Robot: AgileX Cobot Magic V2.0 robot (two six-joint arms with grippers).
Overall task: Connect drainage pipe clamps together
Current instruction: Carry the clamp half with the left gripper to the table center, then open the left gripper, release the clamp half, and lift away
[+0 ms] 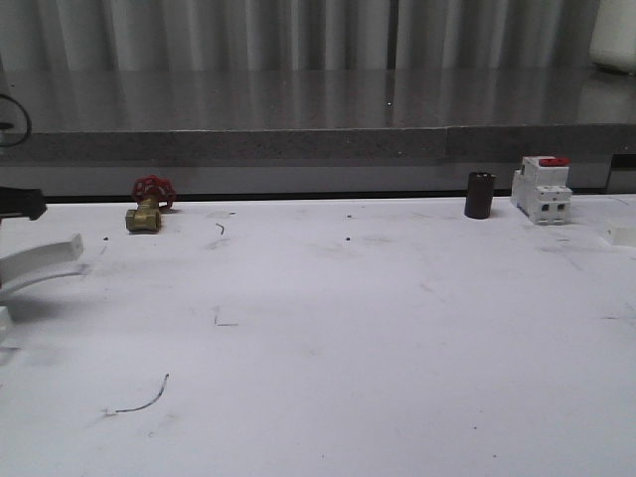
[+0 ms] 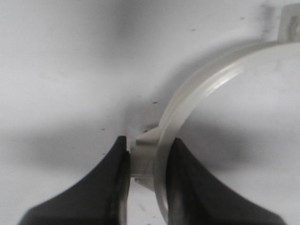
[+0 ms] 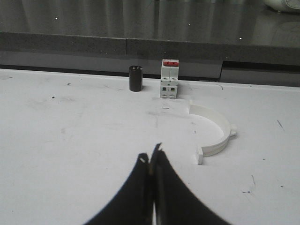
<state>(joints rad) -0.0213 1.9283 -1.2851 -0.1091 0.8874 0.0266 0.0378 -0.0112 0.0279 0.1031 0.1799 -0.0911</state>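
I need to let go of the drainage pipe clamp, now held off the white table, with my left gripper by the small L-shaped mark (image 1: 244,296) in front of the brass valve.
In the left wrist view my left gripper (image 2: 147,146) is shut on one white drainage pipe clamp (image 2: 211,82), pinching its band at the small outer tab. The arc curves away from the fingers above the white table. The front view has this clamp (image 1: 40,260) at the far left edge, held off the table. The other drainage pipe clamp (image 3: 218,136) lies flat on the table, to the right of my right gripper (image 3: 152,154) and a little beyond it. That gripper is shut with nothing in it. A white piece (image 1: 621,234) at the front view's right edge may be this second clamp.
A brass valve with a red handwheel (image 1: 149,207) sits at the back left of the white table (image 1: 328,328). A black cylinder (image 1: 479,195) and a white breaker with a red switch (image 1: 542,189) stand at the back right, before a grey ledge.
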